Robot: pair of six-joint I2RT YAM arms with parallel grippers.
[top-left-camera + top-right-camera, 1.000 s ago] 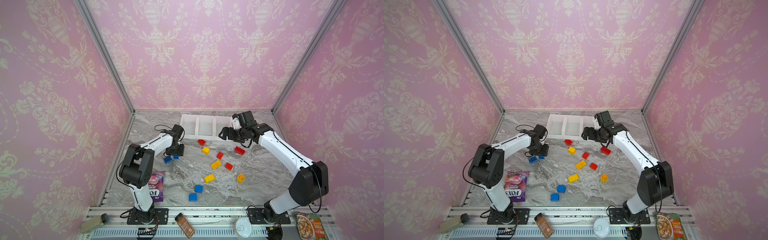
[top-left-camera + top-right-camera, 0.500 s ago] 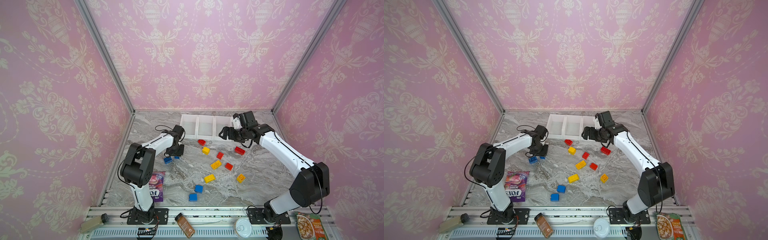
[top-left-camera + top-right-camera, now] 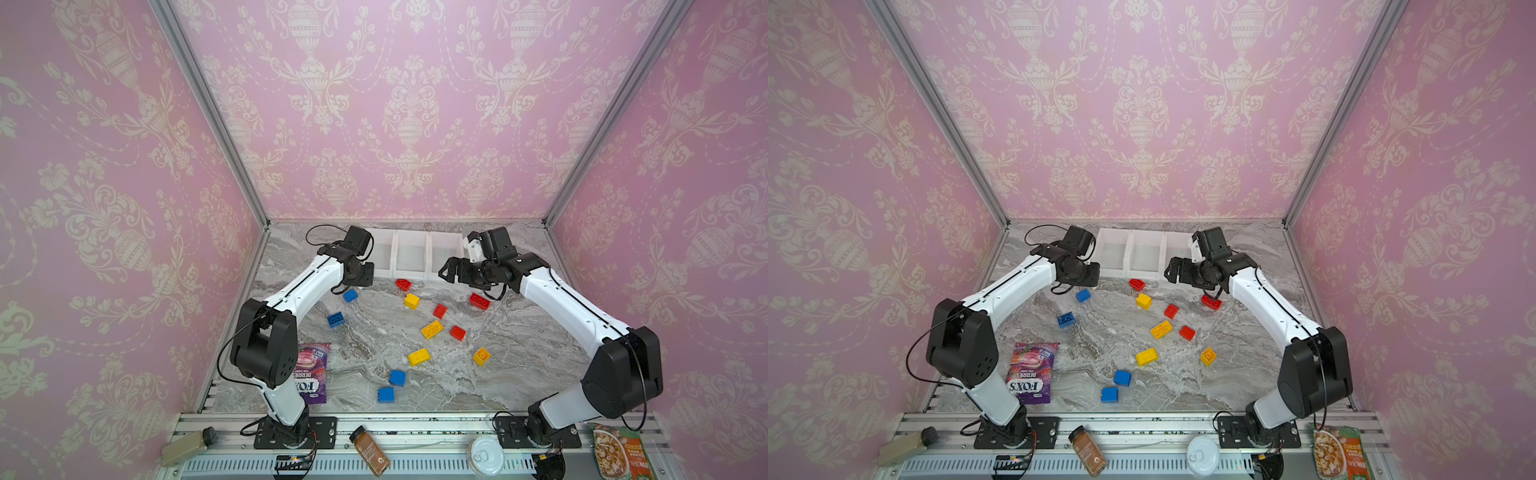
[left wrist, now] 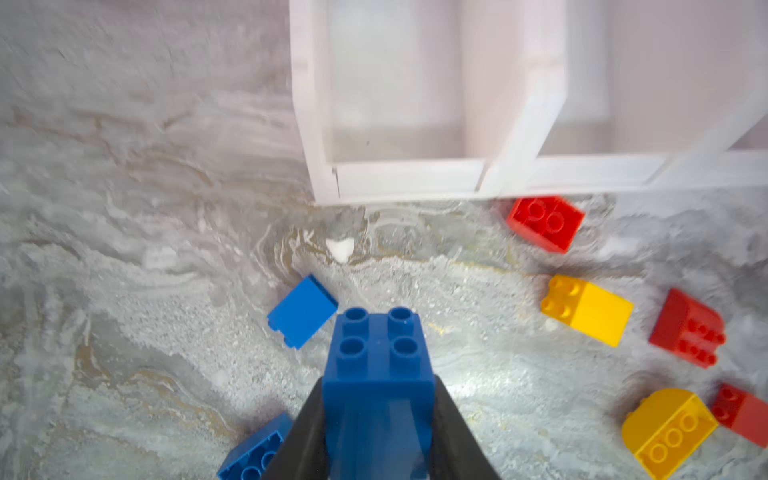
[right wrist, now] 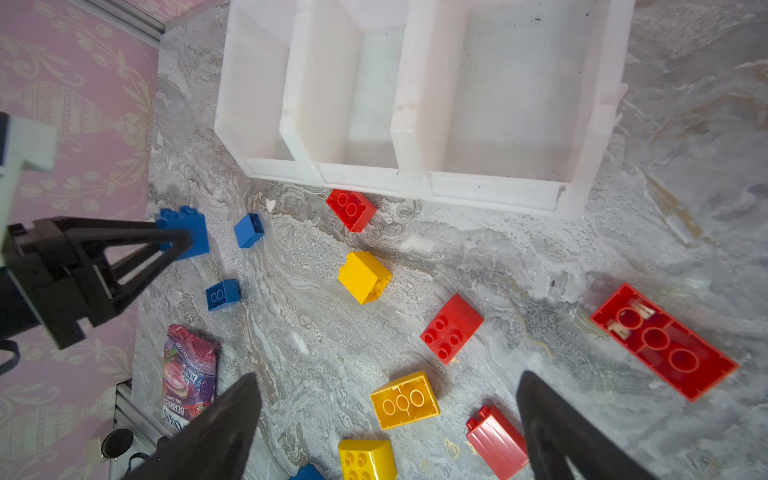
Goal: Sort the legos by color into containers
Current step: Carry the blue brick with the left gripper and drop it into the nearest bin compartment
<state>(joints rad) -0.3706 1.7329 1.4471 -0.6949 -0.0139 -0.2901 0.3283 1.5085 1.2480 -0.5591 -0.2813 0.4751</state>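
The robot's left gripper needs to release the blue lego from above into the white container [image 3: 380,262] [image 4: 416,86] nearest to that gripper.
My left gripper [image 4: 378,386] is shut on a blue lego [image 4: 376,357], studs pointing away, held well above the table short of the containers [image 4: 407,178]. The right wrist view shows the same blue lego [image 5: 187,232] between the fingers. The three joined white containers [image 3: 395,253] look empty. My right gripper [image 5: 388,378] is open over a yellow lego [image 5: 405,399], holding nothing; in a top view this right gripper [image 3: 451,270] hangs in front of the rightmost bin. Loose blue [image 3: 335,319], yellow [image 3: 419,357] and red [image 3: 479,301] legos lie scattered on the marble table.
A purple candy bag [image 3: 311,372] lies by the left arm's base. On the front rail sit a spice bottle [image 3: 370,451], a round white tub [image 3: 485,455] and a food packet [image 3: 619,453]. Pink walls close three sides.
The left jaws closed on the blue lego, and the gripper rose and moved toward the containers with it. The right gripper stayed open and hardly moved.
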